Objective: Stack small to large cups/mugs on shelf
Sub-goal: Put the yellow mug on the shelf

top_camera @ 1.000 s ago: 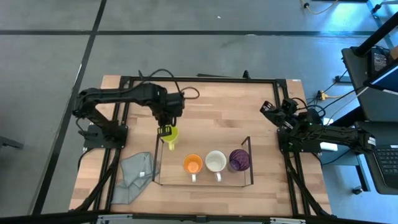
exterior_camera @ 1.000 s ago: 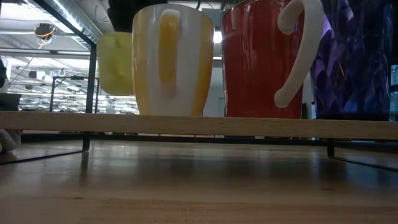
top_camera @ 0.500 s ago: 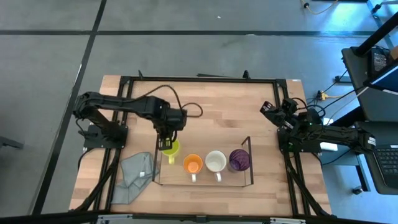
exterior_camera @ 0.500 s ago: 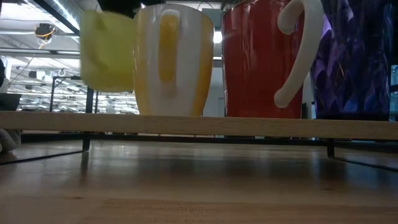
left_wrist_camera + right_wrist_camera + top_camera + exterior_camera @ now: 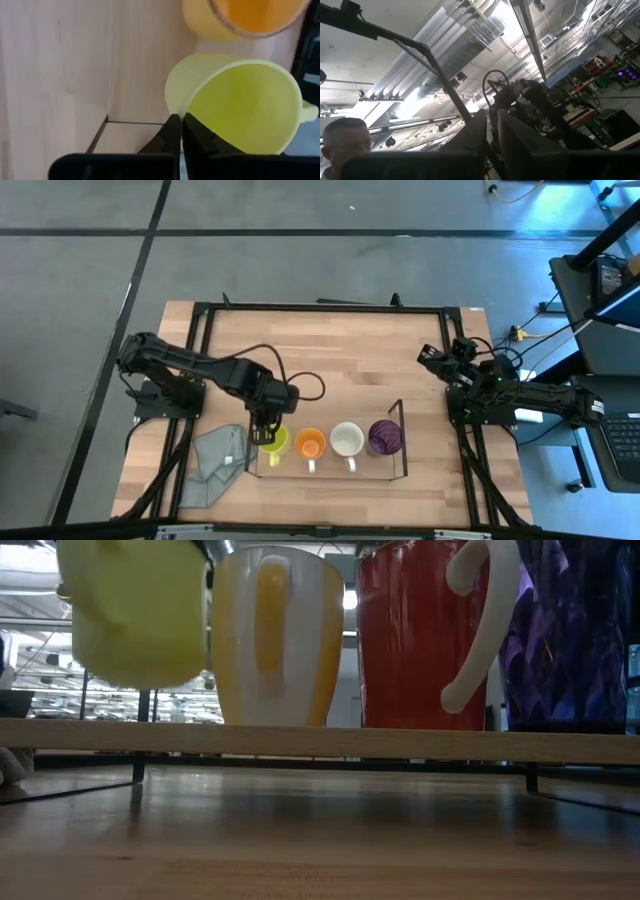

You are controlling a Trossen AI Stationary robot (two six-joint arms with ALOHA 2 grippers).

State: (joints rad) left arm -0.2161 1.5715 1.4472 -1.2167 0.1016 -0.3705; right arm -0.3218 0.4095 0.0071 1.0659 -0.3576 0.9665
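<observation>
Next, I release the yellow mug, now hanging above the shelf's board, from my left gripper on the shelf's board (image 5: 278, 446) (image 5: 222, 102), beside the orange cup.
My left gripper (image 5: 263, 428) is shut on the yellow mug (image 5: 274, 443) over the left end of the wire-framed wooden shelf (image 5: 399, 442). In the low view the yellow mug (image 5: 135, 615) hangs above the shelf's board. The orange cup (image 5: 311, 444), the red mug (image 5: 347, 439) and the purple tumbler (image 5: 384, 436) stand in a row on their bases in the shelf, to the mug's right. My right gripper (image 5: 440, 359) waits at the table's right edge, fingers close together, holding nothing. My left gripper pinches the yellow mug's rim (image 5: 187, 107), one finger inside the mug and one outside, on the side away from its handle (image 5: 310, 111). The fingers come from above, pointing down. The mug hangs below them, slightly tilted, mouth up, clear of the shelf's board.
A crumpled grey cloth (image 5: 215, 461) lies on the table left of the shelf. The orange cup (image 5: 245, 17) stands close beside the yellow mug. The shelf's thin dark posts (image 5: 397, 412) rise at its corners. Bare wood lies beyond the shelf's far wall.
My left gripper has gone toward the table's near edge with the yellow mug, from beyond the shelf's far wall to over the shelf's left end beside the orange cup. The mug has stayed lifted and in the same hold.
</observation>
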